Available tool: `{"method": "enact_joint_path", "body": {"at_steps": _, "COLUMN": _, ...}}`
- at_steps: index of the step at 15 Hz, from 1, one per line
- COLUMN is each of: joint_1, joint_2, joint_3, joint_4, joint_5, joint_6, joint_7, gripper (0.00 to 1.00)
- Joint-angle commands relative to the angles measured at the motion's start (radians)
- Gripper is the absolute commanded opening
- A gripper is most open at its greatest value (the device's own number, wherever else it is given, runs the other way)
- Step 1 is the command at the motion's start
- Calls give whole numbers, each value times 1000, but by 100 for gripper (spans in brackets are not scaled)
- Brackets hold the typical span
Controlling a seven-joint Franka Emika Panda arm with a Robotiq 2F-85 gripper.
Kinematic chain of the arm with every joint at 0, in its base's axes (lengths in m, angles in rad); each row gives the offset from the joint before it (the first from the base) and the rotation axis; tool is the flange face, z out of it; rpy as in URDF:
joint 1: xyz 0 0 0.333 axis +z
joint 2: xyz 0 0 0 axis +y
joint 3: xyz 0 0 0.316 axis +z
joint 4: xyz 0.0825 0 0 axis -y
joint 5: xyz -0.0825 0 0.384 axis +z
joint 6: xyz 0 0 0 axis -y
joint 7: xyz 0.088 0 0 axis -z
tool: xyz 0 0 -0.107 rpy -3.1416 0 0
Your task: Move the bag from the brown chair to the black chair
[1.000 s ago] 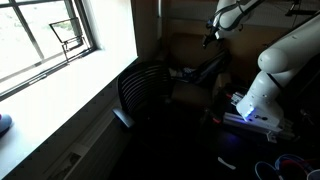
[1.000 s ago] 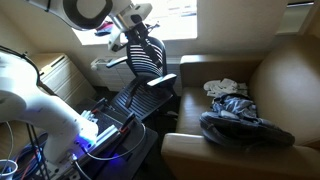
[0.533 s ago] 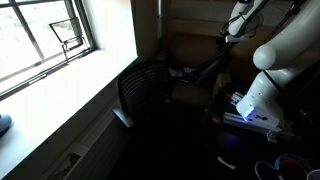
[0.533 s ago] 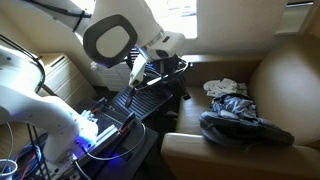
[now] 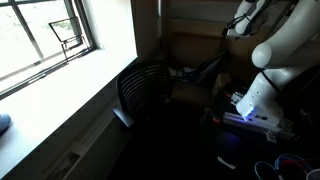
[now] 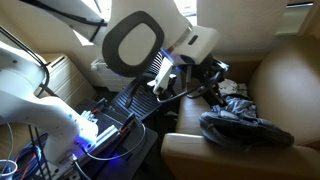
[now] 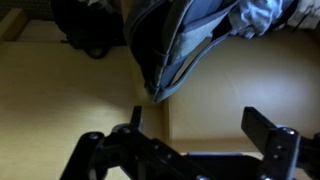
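Next, I move my gripper to the bag's strap (image 5: pixel 222 55) (image 7: pixel 158 91), at the end nearest my fingers, and close it there to lift the bag.
The dark blue-grey bag (image 6: pixel 240 118) lies on the seat of the brown chair (image 6: pixel 285 75), with a pale cloth bundle behind it. In the wrist view the bag (image 7: pixel 175 45) fills the top of the picture, above the tan seat. My gripper (image 6: pixel 215 82) hangs over the brown chair just beside the bag. Its fingers (image 7: pixel 195 130) are wide apart and empty, a short way from the bag's edge. The black mesh chair (image 5: pixel 143 92) stands beside the window; in an exterior view my arm hides part of the black chair (image 6: pixel 140 95).
A window (image 5: pixel 45 40) and its sill run along one side. A robot base with a lit blue light (image 5: pixel 250 112) and cables (image 6: pixel 95 130) sits on a black table near the chairs. The brown chair's armrest (image 6: pixel 200 150) lies in front.
My arm has swung from above the black chair over to the brown chair and lowered towards the bag. The bag has not moved. The gripper stays open.
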Motion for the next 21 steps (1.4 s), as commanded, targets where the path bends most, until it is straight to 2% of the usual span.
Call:
{"method": "enact_joint_path", "body": {"at_steps": 1, "joint_1": -13, "joint_2": 245, "joint_3": -49, "joint_4": 217, "joint_5": 38, "joint_6": -22, "joint_7": 126, "gripper": 100}}
{"method": "enact_joint_path", "body": {"at_steps": 2, "joint_1": -2, "joint_2": 305, "joint_3": -71, "joint_4": 265, "joint_5": 45, "joint_6": -53, "joint_7": 160, "gripper": 100}}
{"method": "enact_joint_path", "body": {"at_steps": 3, "joint_1": -12, "joint_2": 173, "joint_3": -53, "joint_4": 153, "joint_5": 28, "joint_6": -18, "joint_7": 99, "gripper": 100}}
{"method": "enact_joint_path", "body": {"at_steps": 5, "joint_1": -13, "joint_2": 232, "joint_3": -59, "joint_4": 190, "joint_5": 28, "joint_6": -11, "joint_7": 110, "gripper": 100}}
{"method": "enact_joint_path", "body": {"at_steps": 7, "joint_1": -8, "joint_2": 215, "joint_3": -58, "joint_4": 183, "joint_5": 28, "joint_6": -11, "joint_7": 110, "gripper": 100}}
{"method": "enact_joint_path", "body": {"at_steps": 8, "joint_1": -47, "joint_2": 177, "joint_3": -15, "joint_4": 134, "joint_5": 46, "joint_6": 47, "joint_7": 46, "gripper": 100}}
{"method": "enact_joint_path", "body": {"at_steps": 9, "joint_1": -136, "joint_2": 184, "joint_3": 105, "joint_4": 89, "joint_5": 131, "joint_6": 103, "joint_7": -71, "gripper": 100}}
{"method": "enact_joint_path", "body": {"at_steps": 12, "joint_1": -278, "joint_2": 272, "joint_3": 332, "joint_4": 72, "joint_5": 258, "joint_6": 130, "joint_7": -216, "gripper": 100}}
{"method": "enact_joint_path", "body": {"at_steps": 14, "joint_1": -398, "joint_2": 340, "joint_3": 492, "joint_4": 103, "joint_5": 280, "joint_6": 80, "joint_7": -314, "gripper": 100}}
{"method": "enact_joint_path", "body": {"at_steps": 15, "joint_1": -309, "joint_2": 315, "joint_3": 373, "joint_4": 136, "joint_5": 212, "joint_6": -3, "joint_7": -300, "gripper": 100}}
{"method": "enact_joint_path", "body": {"at_steps": 16, "joint_1": -188, "joint_2": 278, "joint_3": 206, "joint_4": 166, "joint_5": 145, "joint_6": -8, "joint_7": -200, "gripper": 100}}
{"method": "enact_joint_path", "body": {"at_steps": 17, "joint_1": -192, "joint_2": 305, "joint_3": 298, "joint_4": 93, "joint_5": 419, "joint_6": 68, "joint_7": -405, "gripper": 100}}
{"method": "enact_joint_path", "body": {"at_steps": 18, "joint_1": -157, "joint_2": 305, "joint_3": 247, "joint_4": 107, "joint_5": 457, "joint_6": 64, "joint_7": -429, "gripper": 100}}
{"method": "enact_joint_path", "body": {"at_steps": 19, "joint_1": -151, "joint_2": 307, "joint_3": 247, "joint_4": 108, "joint_5": 516, "joint_6": 64, "joint_7": -484, "gripper": 100}}
{"method": "enact_joint_path", "body": {"at_steps": 21, "joint_1": -130, "joint_2": 309, "joint_3": 256, "joint_4": 103, "joint_5": 553, "joint_6": 62, "joint_7": -506, "gripper": 100}}
